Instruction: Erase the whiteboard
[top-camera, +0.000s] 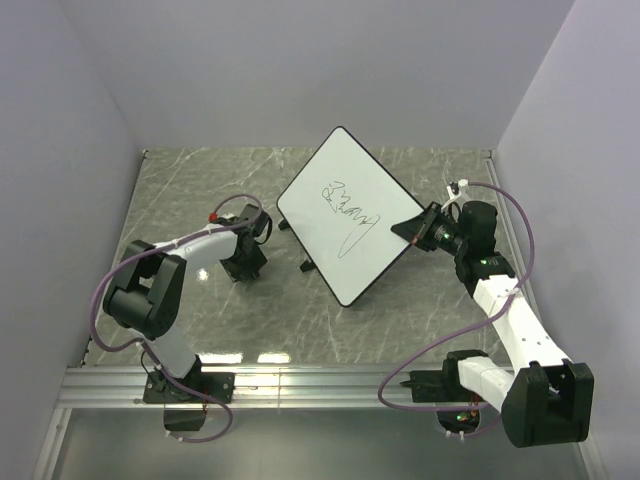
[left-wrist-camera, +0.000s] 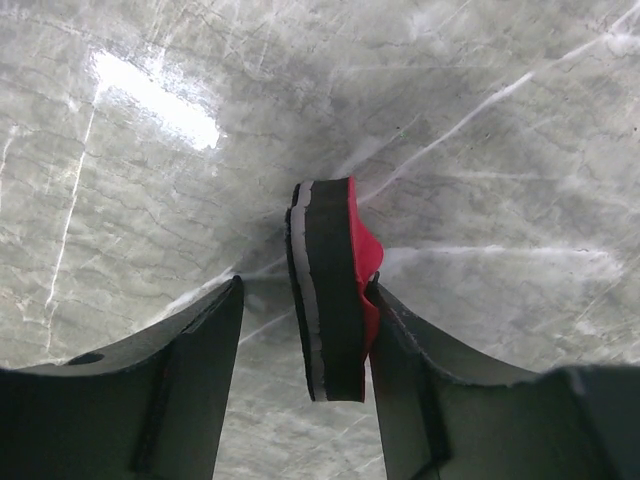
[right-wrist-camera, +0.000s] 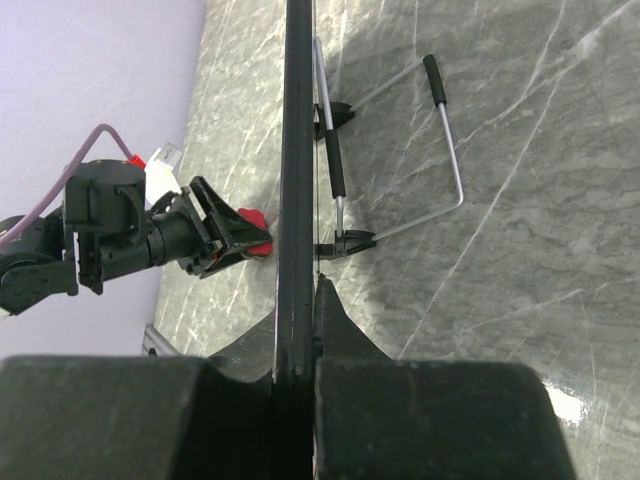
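Observation:
The eraser is standing on its edge between my left gripper's fingers. Next, I open them, tip the eraser flat, and pinch its red handle (left-wrist-camera: 367, 252) from both sides.
The whiteboard (top-camera: 372, 255) stands tilted mid-table, with black scribbled marker lines (top-camera: 348, 213) on its face. My right gripper (top-camera: 412, 232) is shut on its right rim. In the right wrist view the board shows edge-on (right-wrist-camera: 298, 150), with my right gripper (right-wrist-camera: 298, 300) clamped on it. My left gripper (top-camera: 246, 268) is low over the table, left of the board. In the left wrist view it (left-wrist-camera: 305, 290) is open around a red-and-black eraser (left-wrist-camera: 335, 290) standing on edge. The eraser touches the right finger (left-wrist-camera: 420, 370), and a gap separates it from the left finger (left-wrist-camera: 200, 370).
The board's wire stand (right-wrist-camera: 445, 150) and black feet (right-wrist-camera: 335, 115) rest on the grey marble table (top-camera: 200, 190) behind it. A metal rail (top-camera: 300, 385) runs along the near edge. Lilac walls close in the left, back and right.

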